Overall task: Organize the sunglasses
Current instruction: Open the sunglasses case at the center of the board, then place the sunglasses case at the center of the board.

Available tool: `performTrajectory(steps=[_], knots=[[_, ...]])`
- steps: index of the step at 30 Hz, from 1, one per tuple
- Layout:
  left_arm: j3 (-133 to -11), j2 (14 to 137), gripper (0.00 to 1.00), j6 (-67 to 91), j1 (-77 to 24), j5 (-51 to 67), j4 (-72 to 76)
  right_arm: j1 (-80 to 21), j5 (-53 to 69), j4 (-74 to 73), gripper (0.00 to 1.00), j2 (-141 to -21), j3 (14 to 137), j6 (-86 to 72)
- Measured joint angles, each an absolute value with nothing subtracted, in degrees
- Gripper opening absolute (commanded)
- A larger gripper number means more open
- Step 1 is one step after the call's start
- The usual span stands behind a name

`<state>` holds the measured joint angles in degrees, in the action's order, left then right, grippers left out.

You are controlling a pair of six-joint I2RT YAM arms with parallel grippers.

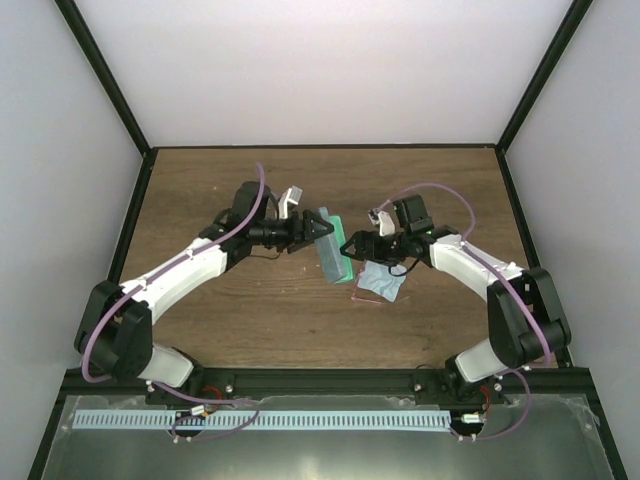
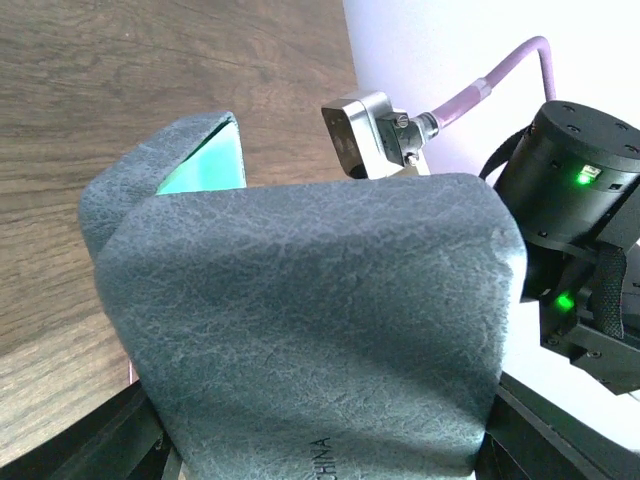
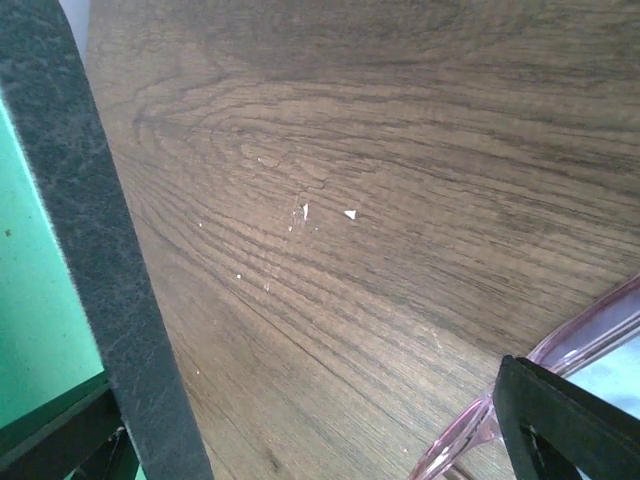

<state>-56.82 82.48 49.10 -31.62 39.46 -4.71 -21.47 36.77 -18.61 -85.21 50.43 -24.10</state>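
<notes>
My left gripper is to set down the teal-blue case, which it now holds open above the middle of the table. It will let go of it on the bare wood a short gap away (image 1: 313,266) from the light-blue cloth.
The teal-blue case (image 1: 330,252) is held open in the air above mid-table, its green lining showing. My left gripper (image 1: 316,228) is shut on one shell of it; that shell (image 2: 300,300) fills the left wrist view between the jaws (image 2: 330,445). My right gripper (image 1: 353,246) is open just right of the case. In the right wrist view the case rim (image 3: 90,230) is at the left. The pink frame of the sunglasses (image 3: 465,445) lies on the wood beside my right fingertip (image 3: 565,420). In the top view the sunglasses show just in front of that gripper.
A light-blue cloth (image 1: 384,283) lies on the wooden table (image 1: 230,310) under the right gripper, just right of the case. Black frame posts and white walls enclose the table on three sides. The right arm's camera and purple cable (image 2: 480,90) show behind the case.
</notes>
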Motion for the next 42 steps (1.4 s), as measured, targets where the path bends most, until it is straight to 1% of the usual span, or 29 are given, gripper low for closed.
performTrajectory(steps=[5, 8, 12, 17, 23, 26, 28, 31, 34, 42], knots=[[-56.90, 82.67, 0.61, 47.70, -31.42, 39.03, -5.19, -21.50, 37.04, -19.25, 0.96, -85.30, 51.62, -23.90], [-57.91, 83.96, 0.59, 45.21, -31.55, 38.63, -7.35, -21.52, 38.37, -19.00, 1.00, -85.19, 51.90, -24.01], [-58.65, 87.96, 0.60, 41.23, -30.92, 38.54, -9.61, -21.52, 38.59, -19.00, 1.00, -84.64, 52.27, -24.32], [-58.65, 93.69, 0.61, 36.16, -27.92, 39.57, -11.73, -21.52, 35.05, -20.03, 1.00, -84.20, 52.84, -24.49], [-63.55, 103.04, 0.67, 27.00, -24.67, 42.94, -17.26, -21.52, 32.60, -21.63, 1.00, -84.16, 52.84, -24.49], [-66.59, 106.80, 0.74, 23.35, -24.10, 44.86, -18.98, -21.52, 32.51, -21.78, 1.00, -84.16, 52.84, -24.47], [-67.40, 107.77, 0.77, 21.50, -23.83, 45.30, -20.03, -21.52, 32.51, -21.82, 1.00, -84.16, 52.84, -24.45], [-68.38, 108.29, 0.79, 19.38, -23.42, 45.28, -22.09, -21.52, 32.53, -21.85, 1.00, -84.16, 52.86, -24.43], [-68.75, 108.27, 0.85, 17.52, -22.96, 44.95, -23.77, -21.52, 32.56, -21.91, 1.00, -84.18, 53.01, -24.45], [-70.48, 108.31, 0.86, 12.73, -22.04, 42.46, -29.32, -21.52, 33.12, -22.00, 1.00, -86.02, 55.51, -24.43]])
